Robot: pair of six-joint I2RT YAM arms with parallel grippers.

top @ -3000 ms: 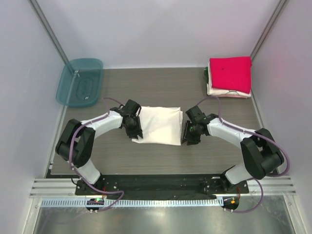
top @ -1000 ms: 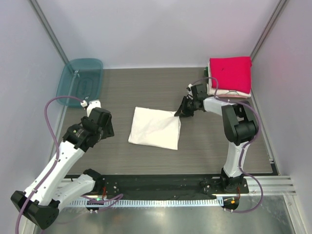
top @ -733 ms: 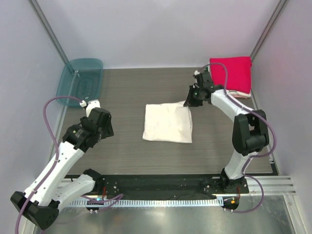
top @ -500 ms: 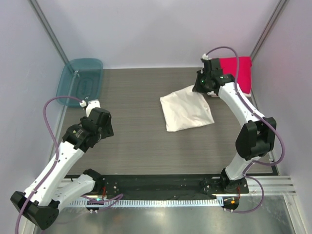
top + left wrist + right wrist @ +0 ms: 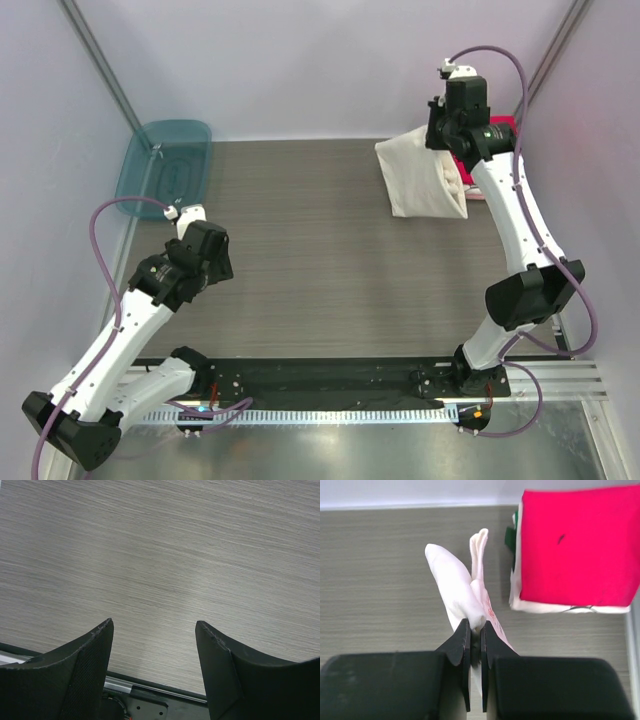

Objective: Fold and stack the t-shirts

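Note:
I need to let go of the cream-white t-shirt with my right gripper on top of the pinkish-red t-shirt (image 5: 469,145) (image 5: 580,546), squared over the stack.
A folded cream-white t-shirt (image 5: 423,176) hangs in the air at the back right, pinched at its upper edge by my right gripper (image 5: 441,140), which is shut on it. In the right wrist view the cloth (image 5: 457,592) bunches between the jaws of the right gripper (image 5: 476,628), a trace of red print showing. Just behind it lies a stack of folded t-shirts, a pinkish-red t-shirt (image 5: 575,545) on top and a pale t-shirt (image 5: 555,607) under it; the arm hides most of the stack from above. My left gripper (image 5: 154,626) hovers open over bare tabletop at the left.
A translucent teal plastic tub (image 5: 165,167) sits at the back left corner. Grey walls close in the table on both sides and behind. The black base rail (image 5: 150,692) runs along the near edge under the left gripper.
My right arm has lifted the folded cream-white t-shirt off the table's middle and carried it up and back to the right, beside the stack. The left arm has risen and moved away to the left.

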